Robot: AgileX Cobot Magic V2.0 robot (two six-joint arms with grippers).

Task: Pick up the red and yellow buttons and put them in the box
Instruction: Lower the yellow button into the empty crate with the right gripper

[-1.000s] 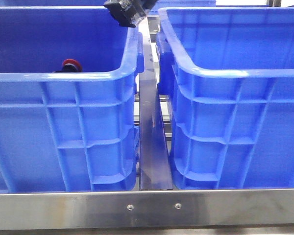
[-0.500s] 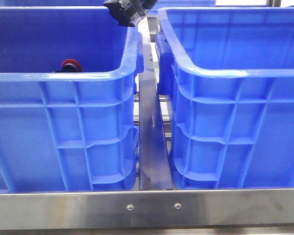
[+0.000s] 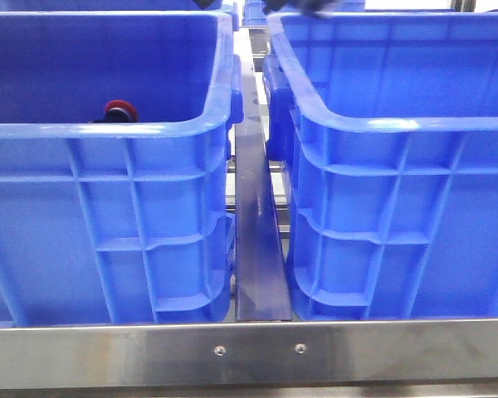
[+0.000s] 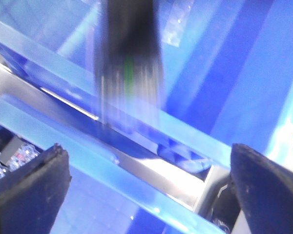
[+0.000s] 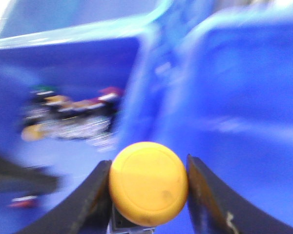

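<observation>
I will release the yellow button with my right gripper in the empty blue crate (image 3: 409, 104), close to its far side. The yellow button is now held above blue crate walls.
My right gripper (image 5: 148, 191) is shut on the yellow button (image 5: 148, 183); its domed cap fills the gap between both fingers, and it is held above blue crate walls. The red button (image 3: 121, 110) lies inside the left blue crate (image 3: 108, 207), just behind its front rim. The right blue crate (image 3: 398, 207) stands beside it, and its floor is hidden. My left gripper (image 4: 149, 190) is wide open and empty above crate rims and a steel rail (image 4: 151, 168). Only dark gripper parts (image 3: 303, 7) show at the top edge of the front view.
A blurred heap of mixed buttons (image 5: 73, 117) lies in a blue crate in the right wrist view. A steel strip (image 3: 257, 240) runs between the two crates. A steel frame bar (image 3: 249, 352) crosses the front. A blurred dark button body with a green stripe (image 4: 129, 58) hangs in the left wrist view.
My left gripper over the left crate's far right corner is almost out of the top of the front view, with just its dark fingertips showing at the edge. A dark part now shows above the right crate's far rim.
</observation>
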